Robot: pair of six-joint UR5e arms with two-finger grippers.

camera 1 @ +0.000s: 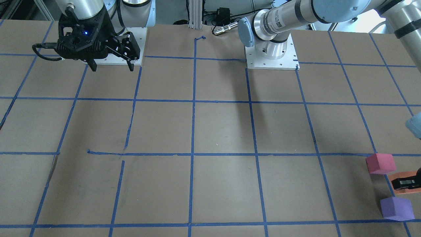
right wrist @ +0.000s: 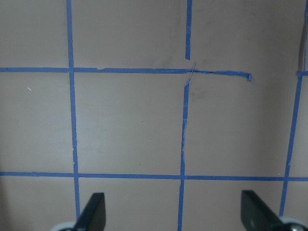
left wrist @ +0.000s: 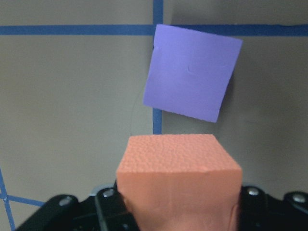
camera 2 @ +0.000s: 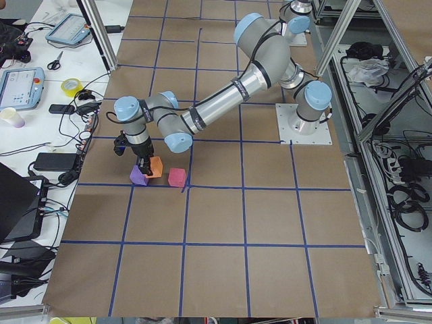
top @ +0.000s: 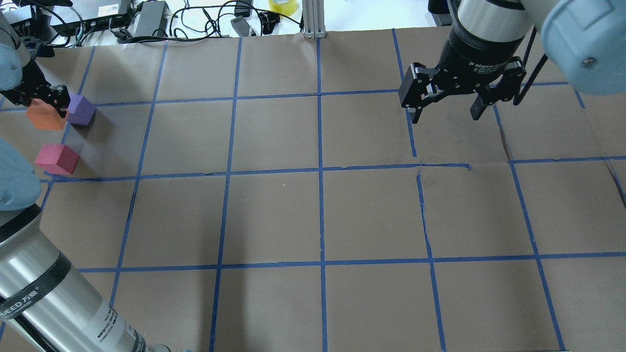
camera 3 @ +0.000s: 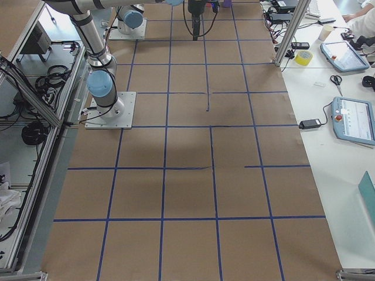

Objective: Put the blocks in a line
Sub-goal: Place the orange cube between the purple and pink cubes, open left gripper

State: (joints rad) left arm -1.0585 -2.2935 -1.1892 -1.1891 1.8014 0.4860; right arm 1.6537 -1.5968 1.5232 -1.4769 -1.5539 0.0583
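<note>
Next, my left gripper releases the orange block so that it is left in the gap [camera 1: 389, 184] between the pinkish red block and the purple block.
The three blocks sit close together at the far left in the overhead view. My left gripper [top: 45, 104] is shut on the orange block [top: 44, 119], low over the table; the block does not touch the table. The purple block [top: 80, 110] lies just beyond it, slightly rotated, and the pinkish red block [top: 57, 159] lies nearer my base. In the left wrist view the orange block [left wrist: 179, 183] is between the jaws, with the purple block [left wrist: 192, 79] ahead. My right gripper [top: 445, 110] hangs open and empty over the far right squares.
The table's left edge [top: 5, 110] lies well beyond the blocks. My left forearm [top: 44, 293] crosses the near left corner. Cables and a tape roll [top: 282, 6] lie beyond the far edge. Blue tape lines [top: 320, 168] grid the brown surface.
</note>
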